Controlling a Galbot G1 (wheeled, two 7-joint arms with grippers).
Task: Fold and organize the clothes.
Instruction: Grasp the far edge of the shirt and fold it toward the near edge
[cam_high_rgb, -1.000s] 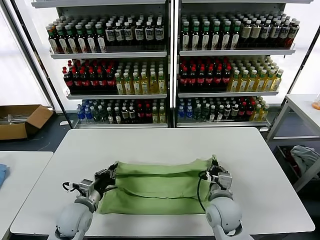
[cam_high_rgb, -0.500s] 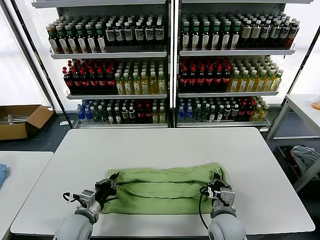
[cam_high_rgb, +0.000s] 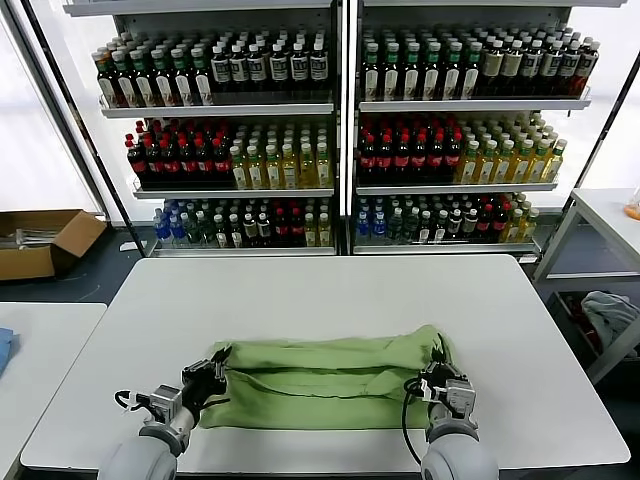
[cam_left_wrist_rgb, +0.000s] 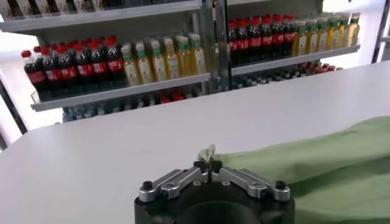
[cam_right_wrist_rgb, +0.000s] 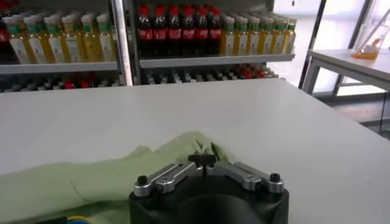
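The left gripper pinches just a small tuft at the far corner of the folded shirt, so it should open and grip the middle of that shirt end (cam_high_rgb: 224, 389) before it moves the shirt.
A light green shirt (cam_high_rgb: 325, 375) lies folded into a wide band across the near half of the white table (cam_high_rgb: 330, 290), plain side up. My left gripper (cam_high_rgb: 213, 368) is shut on the shirt's left end, a small tuft of green fabric (cam_left_wrist_rgb: 208, 151) pinched between its jaws (cam_left_wrist_rgb: 208, 164). My right gripper (cam_high_rgb: 436, 374) is shut on the shirt's right end, its jaws (cam_right_wrist_rgb: 203, 160) closed on a fold of the cloth (cam_right_wrist_rgb: 183, 146). Both grippers sit low, close to the table near its front edge. Collar, buttons and print are hidden.
Tall shelves of bottled drinks (cam_high_rgb: 340, 120) stand behind the table. A cardboard box (cam_high_rgb: 40, 240) lies on the floor at the left, a second white table (cam_high_rgb: 40, 345) at the near left, and a side table (cam_high_rgb: 605, 215) with a bundle under it at the right.
Both grippers have drawn back toward the table's front edge and lowered, pulling the upper fold of the shirt down with them; the shirt now lies flatter and lower.
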